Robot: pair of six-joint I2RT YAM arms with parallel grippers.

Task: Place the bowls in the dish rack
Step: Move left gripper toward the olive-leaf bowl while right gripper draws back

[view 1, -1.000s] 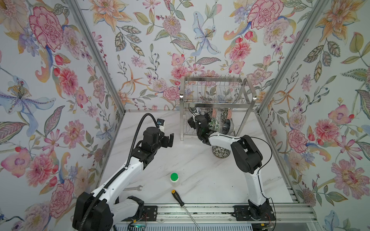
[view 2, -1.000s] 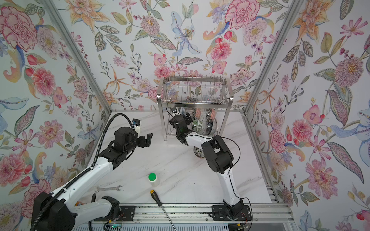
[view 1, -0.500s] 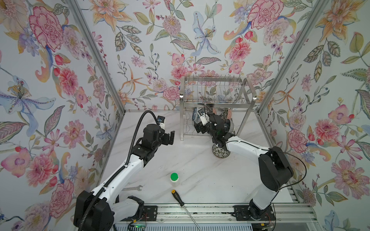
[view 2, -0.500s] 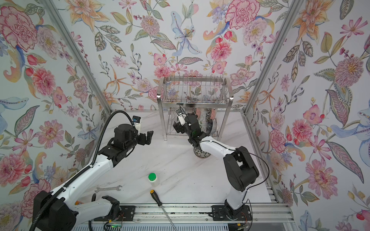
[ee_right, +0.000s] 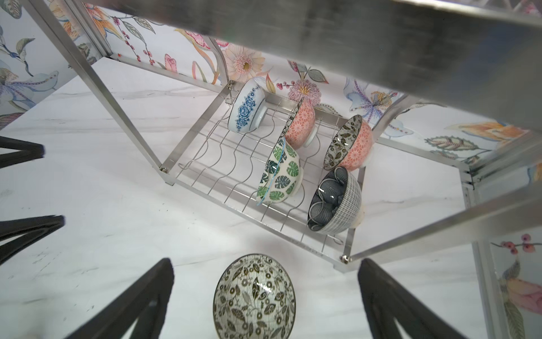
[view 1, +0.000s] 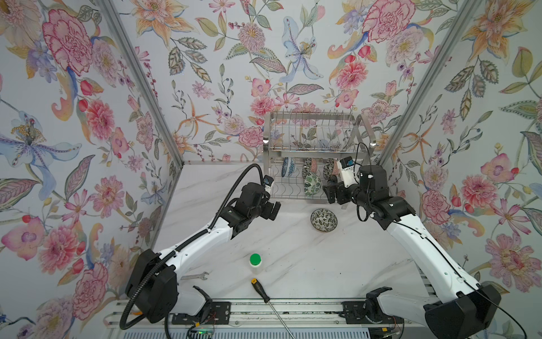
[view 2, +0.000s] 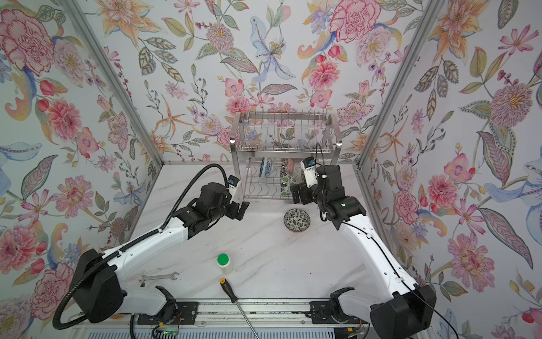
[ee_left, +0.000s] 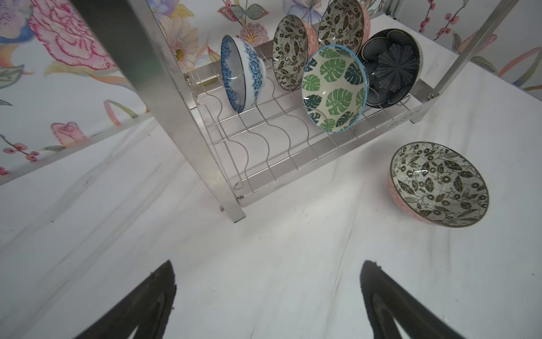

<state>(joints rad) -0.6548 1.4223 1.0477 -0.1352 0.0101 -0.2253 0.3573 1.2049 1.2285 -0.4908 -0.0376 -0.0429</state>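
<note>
I need to next use my left gripper to grab the floral bowl's rim (view 1: 335,218) (ee_right: 294,301), where the bowl sits on the table.
The steel dish rack (view 1: 315,148) stands at the back of the table. On its lower wavy shelf several bowls stand on edge: a blue floral one (ee_left: 249,73), a green leaf one (ee_left: 334,91), a dark navy one (ee_left: 393,64) and two black-and-white floral ones (ee_left: 290,50). A further black-and-white floral bowl (view 1: 323,220) (view 2: 296,219) (ee_right: 254,296) sits upright on the table in front of the rack. My right gripper (view 1: 330,192) (ee_right: 266,261) hangs open just above and behind it, empty. My left gripper (view 1: 274,210) (ee_left: 268,264) is open and empty by the rack's left front leg.
A green-capped white bottle (view 1: 255,262), a black-handled screwdriver (view 1: 261,290) and a wrench (view 1: 195,276) lie near the table's front edge. Flowered walls close in the left, back and right. The rack's upper tier (ee_right: 381,35) is behind my right gripper.
My right arm has swung its elbow out to the right and its gripper has drawn back rightward from the rack's lower shelf. The left arm has moved a little to the right.
</note>
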